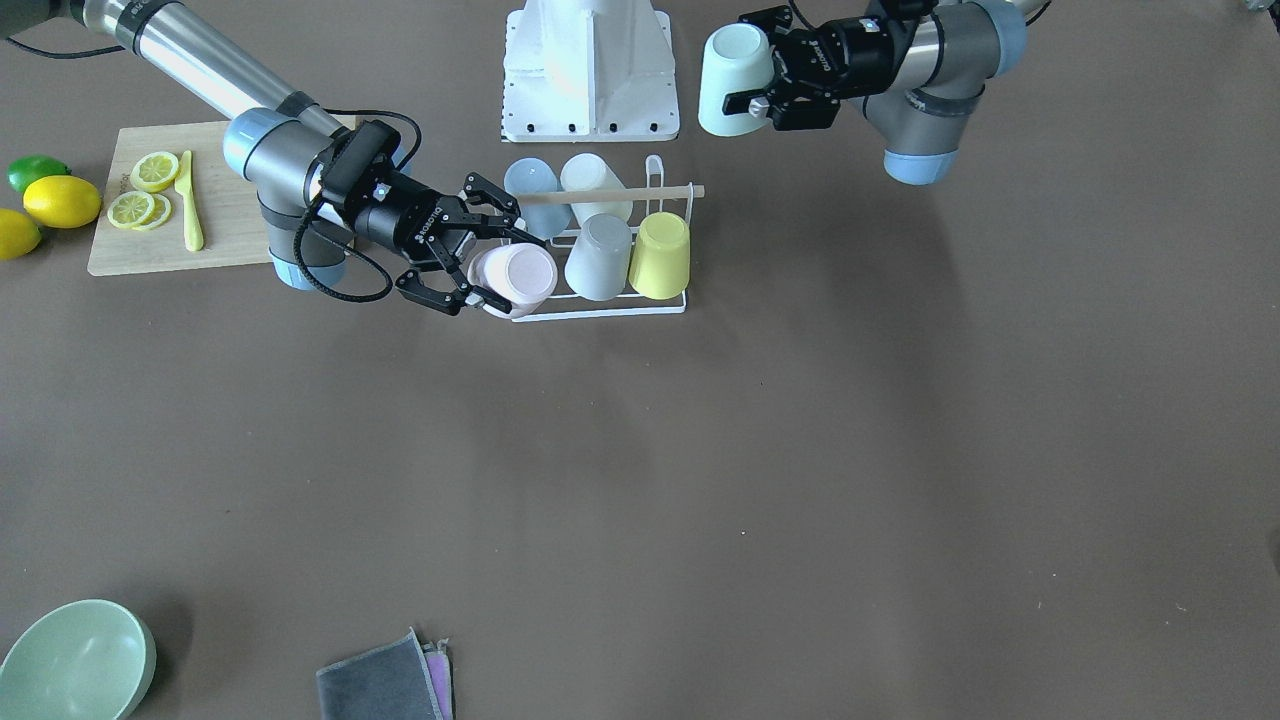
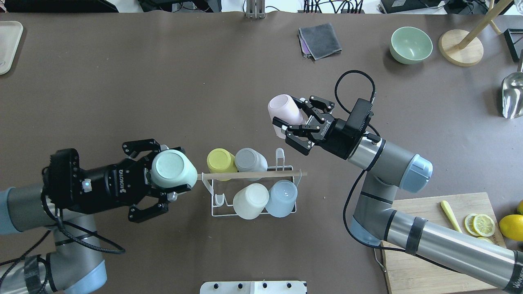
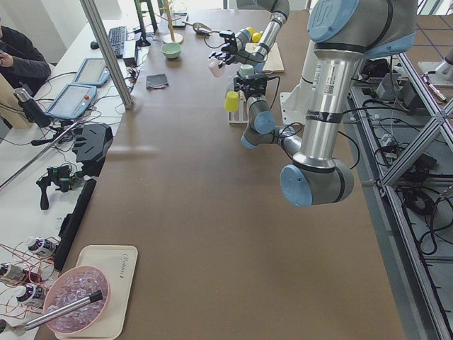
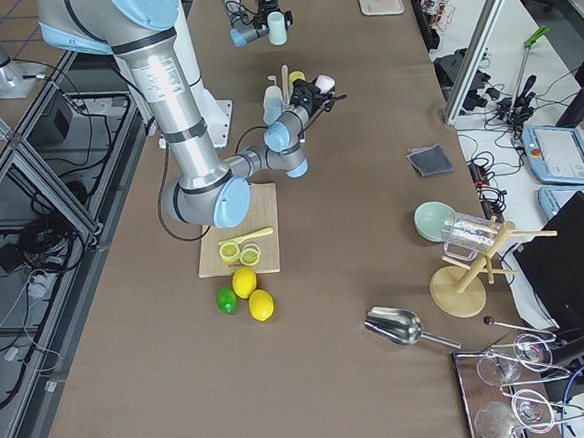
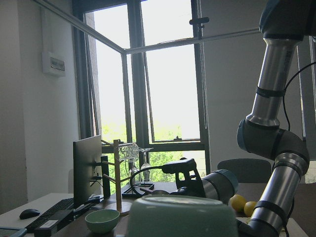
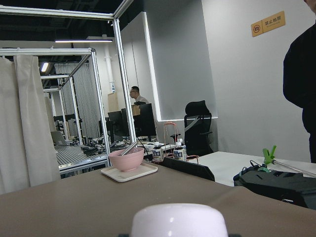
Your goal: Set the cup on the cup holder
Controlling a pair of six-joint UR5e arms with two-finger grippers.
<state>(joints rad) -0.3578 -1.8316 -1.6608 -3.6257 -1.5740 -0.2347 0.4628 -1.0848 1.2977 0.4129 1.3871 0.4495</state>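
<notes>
The pale pink cup, now raised beyond the rack, will go on the cup holder (image 1: 539, 242) beside the grey cup, opposite the blue cup, from my right gripper.
The cup holder (image 2: 213, 205), a white wire rack with a wooden rod (image 2: 253, 174) across its top, stands mid-table. It holds a yellow cup (image 2: 220, 161), a grey cup (image 2: 249, 160), a white cup (image 2: 251, 200) and a blue cup (image 2: 282, 198). My left gripper (image 2: 169, 173) is shut on a mint green cup (image 2: 171, 168), held at the rod's left end; the cup also shows in the front view (image 1: 735, 78). My right gripper (image 2: 291, 114) is shut on a pale pink cup (image 2: 282, 110), raised beyond the rack's far right corner (image 1: 515, 280).
A cutting board (image 2: 433, 245) with lemon slices and a yellow knife lies under my right arm, with lemons (image 1: 62, 200) beside it. A green bowl (image 2: 410, 45), a grey cloth (image 2: 320, 38) and a wooden stand (image 2: 461, 47) sit at the far edge.
</notes>
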